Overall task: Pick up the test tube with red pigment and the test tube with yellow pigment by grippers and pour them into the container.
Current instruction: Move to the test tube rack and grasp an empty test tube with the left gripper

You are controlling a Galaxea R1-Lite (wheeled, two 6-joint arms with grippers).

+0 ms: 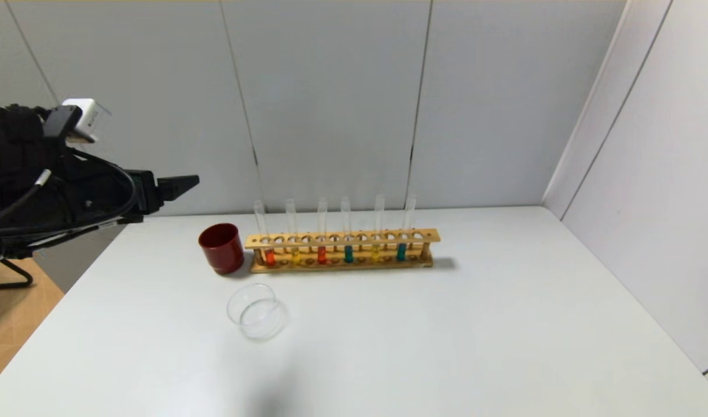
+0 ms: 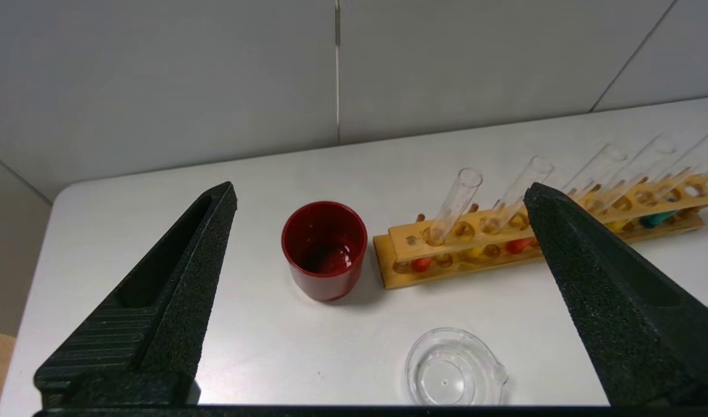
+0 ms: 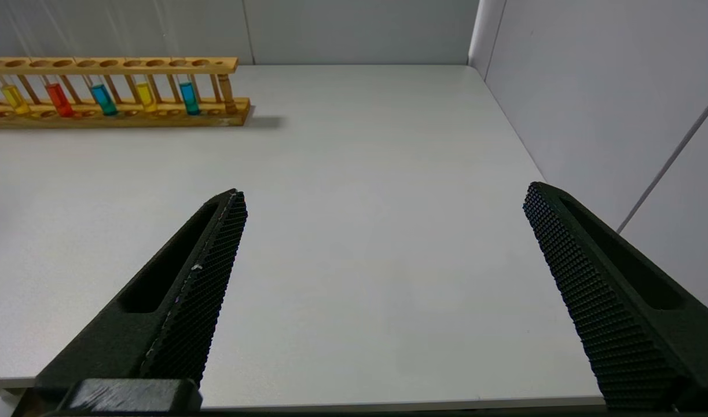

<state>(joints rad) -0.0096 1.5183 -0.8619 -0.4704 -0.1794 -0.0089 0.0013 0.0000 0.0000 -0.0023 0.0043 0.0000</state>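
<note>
The middle of the orange-red tube [image 1: 262, 223] [image 2: 448, 216] nearest the dark red cup sits just above the top of the wooden rack. Next, my left gripper closes on it there.
A wooden rack [image 1: 342, 238] stands at the back of the white table with several upright glass tubes. Two hold orange-red liquid [image 1: 270, 256] [image 1: 322, 254], two hold pale yellow liquid [image 1: 296, 255] [image 1: 375, 252]. The clear glass dish [image 1: 256, 311] lies in front of the rack's left end, empty; it also shows in the left wrist view [image 2: 453, 370]. My left gripper [image 1: 194, 182] hovers open and empty over the table's left part, well above it; its wrist view [image 2: 381, 191] faces the cup and rack. My right gripper [image 3: 384, 191] is open and empty over the table's front right; it is out of the head view.
A dark red cup [image 1: 221, 248] stands just left of the rack, close behind the dish. Two teal tubes [image 1: 348, 253] [image 1: 401, 251] share the rack. Grey walls close the back and right sides. The table edge [image 1: 52, 307] runs along the left.
</note>
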